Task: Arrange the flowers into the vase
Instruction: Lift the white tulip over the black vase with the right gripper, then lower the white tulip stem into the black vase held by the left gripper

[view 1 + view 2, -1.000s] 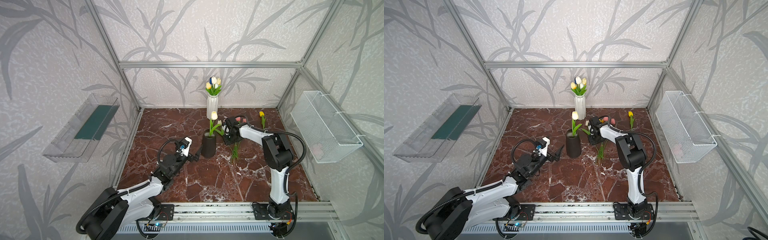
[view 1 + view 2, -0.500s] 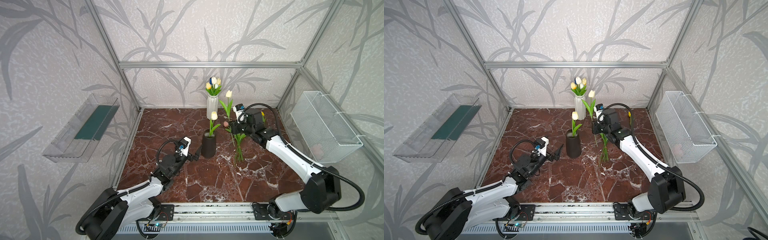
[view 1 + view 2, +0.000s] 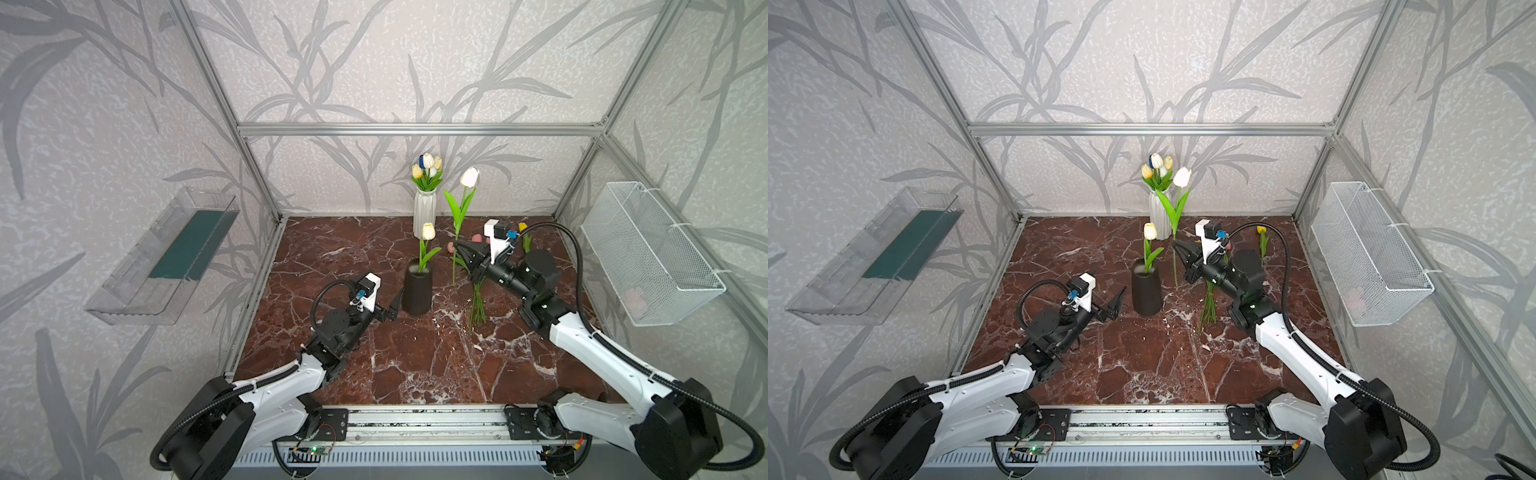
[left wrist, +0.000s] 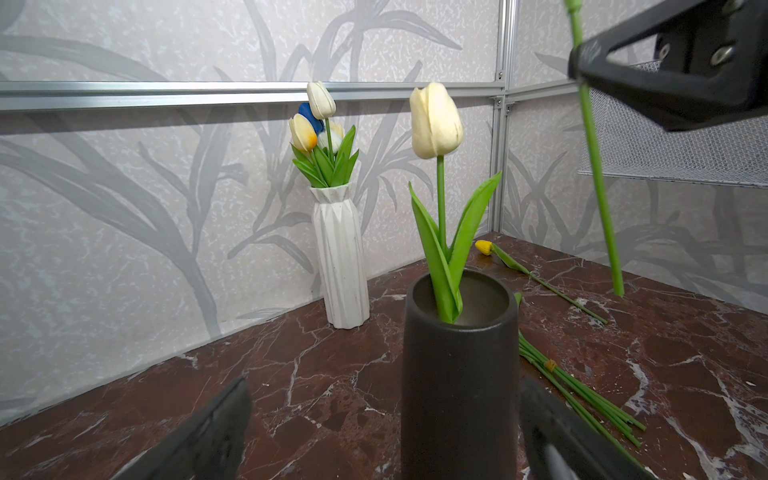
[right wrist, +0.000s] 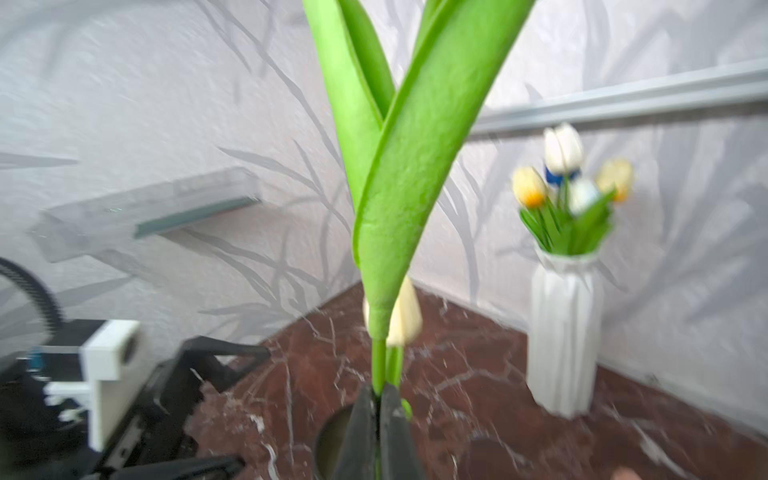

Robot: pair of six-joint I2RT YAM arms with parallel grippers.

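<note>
Next, I let go of the white-headed tulip with my right gripper in the opening of the black vase [image 3: 415,269] [image 5: 340,440], next to the cream tulip.
A black vase [image 3: 417,291] [image 3: 1146,291] [image 4: 459,374] stands mid-floor with one cream tulip [image 3: 428,231] [image 4: 435,120] in it. My right gripper [image 3: 456,245] [image 3: 1176,245] [image 5: 378,395] is shut on the stem of a white-headed tulip [image 3: 469,176] [image 3: 1182,176], held upright just right of the vase; its leaves [image 5: 395,166] fill the right wrist view. My left gripper [image 3: 394,307] [image 3: 1116,303] [image 4: 386,384] is open, low at the vase's left side. More flowers lie bundled [image 3: 478,303] [image 4: 582,386] on the floor, and a yellow one [image 3: 524,237] lies behind.
A white ribbed vase [image 3: 424,212] [image 3: 1159,214] [image 5: 565,332] holding several tulips stands at the back wall. A wire basket [image 3: 648,249] hangs on the right wall and a clear shelf [image 3: 166,257] on the left. Aluminium frame posts edge the marble floor.
My right gripper has risen from the flowers on the floor with a white tulip, now upright, and come closer to the black vase. The left arm has not moved.
</note>
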